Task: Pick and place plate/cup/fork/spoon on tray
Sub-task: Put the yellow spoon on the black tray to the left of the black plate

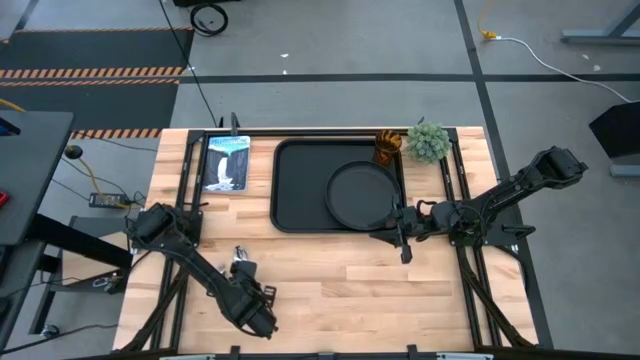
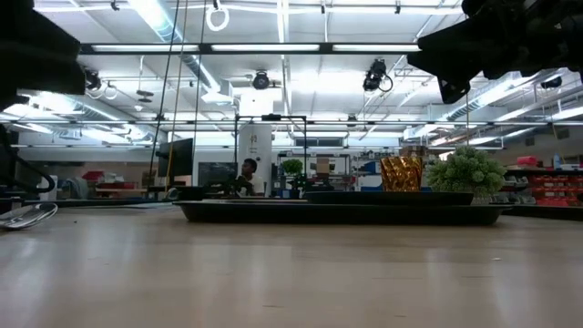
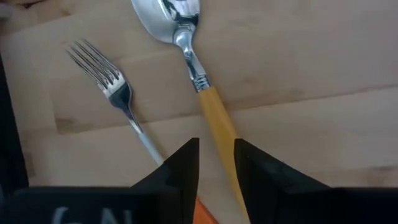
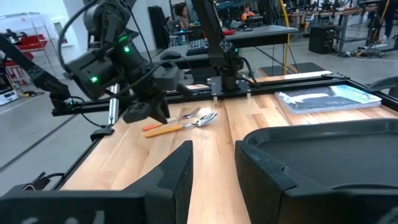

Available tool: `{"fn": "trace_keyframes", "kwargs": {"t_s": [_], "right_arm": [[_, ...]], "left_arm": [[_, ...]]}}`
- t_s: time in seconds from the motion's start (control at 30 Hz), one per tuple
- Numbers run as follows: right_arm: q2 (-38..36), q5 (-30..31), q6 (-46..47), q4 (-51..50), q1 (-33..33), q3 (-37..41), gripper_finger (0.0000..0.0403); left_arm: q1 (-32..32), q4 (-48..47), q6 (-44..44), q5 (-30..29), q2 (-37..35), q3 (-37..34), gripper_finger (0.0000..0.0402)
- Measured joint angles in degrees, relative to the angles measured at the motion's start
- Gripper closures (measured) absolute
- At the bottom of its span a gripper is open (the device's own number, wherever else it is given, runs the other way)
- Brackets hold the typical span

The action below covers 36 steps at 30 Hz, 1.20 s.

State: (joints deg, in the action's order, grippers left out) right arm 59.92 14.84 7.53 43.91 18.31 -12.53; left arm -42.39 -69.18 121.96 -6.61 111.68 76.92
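Observation:
My left gripper needs to line up and grip the spoon's handle near the spoon's neck (image 3: 206,93), as the handle slants across my left gripper's gap beside the fork's handle.
The spoon (image 3: 186,37) and the fork (image 3: 102,78) lie side by side on the bare wood at the table's near left (image 1: 240,254). My left gripper (image 3: 216,146) hovers just above their orange handles, fingers a little apart, with the spoon's handle (image 3: 217,124) below the gap. It touches nothing in the right wrist view (image 4: 149,115). The black plate (image 1: 362,195) lies flat on the right half of the tray (image 1: 300,200). The amber cup (image 1: 388,148) stands at the tray's far right corner. My right gripper (image 1: 395,237) is slightly open and empty, just near of the tray's near right corner (image 4: 255,140).
A green plant (image 1: 428,140) stands beside the cup, off the tray's far right corner. A blue-and-white picture card (image 1: 226,163) lies left of the tray. Bare wood runs along the near side between the two grippers. People show in the room beyond the table.

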Motion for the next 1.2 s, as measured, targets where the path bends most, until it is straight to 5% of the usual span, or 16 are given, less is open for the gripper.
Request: {"fn": "trace_keyframes", "kwargs": {"t_s": [0.27, 0.47, 0.73, 0.87, 1.2], "right_arm": [[0.0, -0.01, -0.17, 0.18, 0.45, 0.0, 0.0277], [0.0, -0.01, -0.2, 0.32, 0.45, 0.0, 0.0277], [0.0, 0.0, -0.2, 0.45, 0.45, 0.0, 0.0277], [0.0, 0.06, -0.18, 0.41, 0.45, 0.0, 0.0277], [0.0, 0.22, -0.18, 0.23, 0.44, 0.0, 0.0277]], "left_arm": [[1.15, 0.38, -1.55, -0.44, -0.07, -1.81, 0.031], [1.25, 3.39, -2.17, -3.27, -6.62, -8.2, 0.0312], [1.82, 17.64, 2.85, -1.58, -14.82, -18.77, 0.0324], [1.84, 16.07, 4.73, 2.4, -14.65, -19.35, 0.0292], [3.14, 15.4, 4.78, 1.76, -13.3, -19.25, 0.0191]]}}
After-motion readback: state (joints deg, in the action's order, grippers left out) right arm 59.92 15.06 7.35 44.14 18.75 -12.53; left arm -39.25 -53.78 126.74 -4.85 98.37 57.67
